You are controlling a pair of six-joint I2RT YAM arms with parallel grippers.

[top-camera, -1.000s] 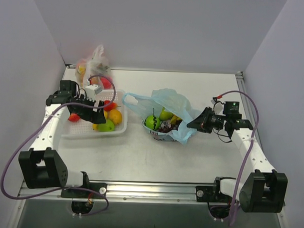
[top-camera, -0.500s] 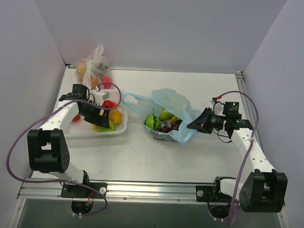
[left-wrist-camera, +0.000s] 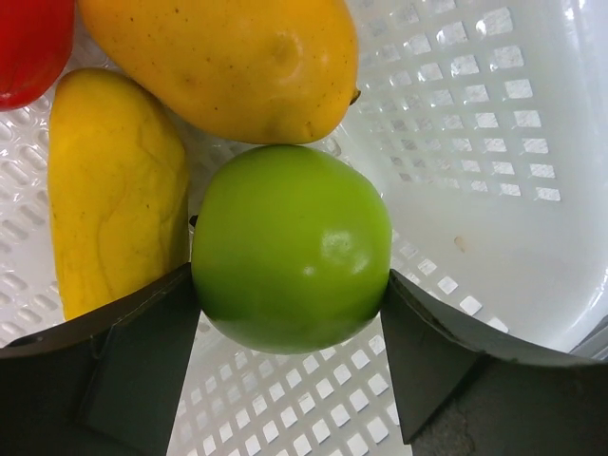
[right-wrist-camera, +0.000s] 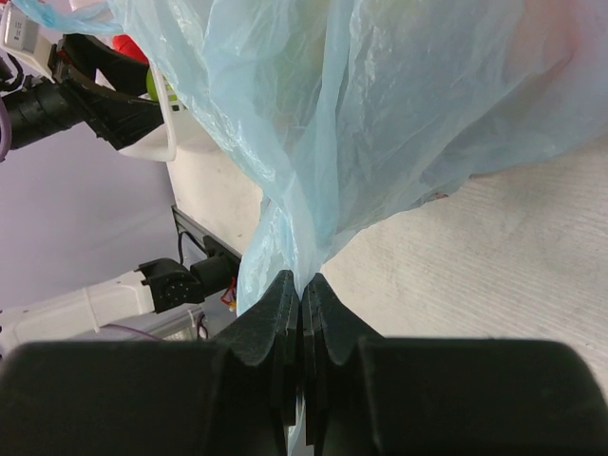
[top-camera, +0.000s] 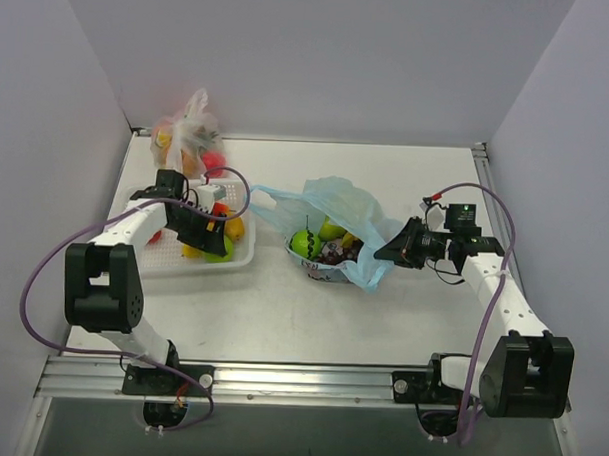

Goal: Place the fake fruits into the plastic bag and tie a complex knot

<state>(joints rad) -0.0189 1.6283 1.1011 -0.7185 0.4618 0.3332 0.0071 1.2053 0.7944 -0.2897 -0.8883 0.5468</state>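
Note:
The handle loop [top-camera: 256, 207] is beside the white basket. Next, my left gripper should put the green fruit into the light-blue plastic bag; it's too early to close on the loop and lift that side of the bag.
The light-blue plastic bag [top-camera: 345, 204] stands open mid-table, holding a small toy watermelon [top-camera: 304, 244], dark grapes [top-camera: 332, 252] and other fruits. My right gripper [top-camera: 386, 253] is shut on the bag's right edge, and the wrist view shows the film pinched between its jaws [right-wrist-camera: 302, 285] with the bag [right-wrist-camera: 380, 114] rising above. My left gripper [top-camera: 212, 235] is down in the white basket [top-camera: 153, 258]. Its jaws [left-wrist-camera: 290, 285] touch both sides of a green apple [left-wrist-camera: 290, 228] lying on the basket floor [left-wrist-camera: 475, 142]. An orange-yellow fruit [left-wrist-camera: 218, 57], a yellow piece [left-wrist-camera: 114, 180] and a red piece [left-wrist-camera: 28, 38] lie beside it.
A clear-wrapped bundle of orange and red fruits [top-camera: 188, 139] sits at the back left behind the basket. One bag handle loop [top-camera: 265, 202] lies toward the basket. Grey walls close in the table on the left, back and right.
My left arm has swung in and lowered its gripper into the basket, ending around the green apple. The right arm and the bag have stayed put.

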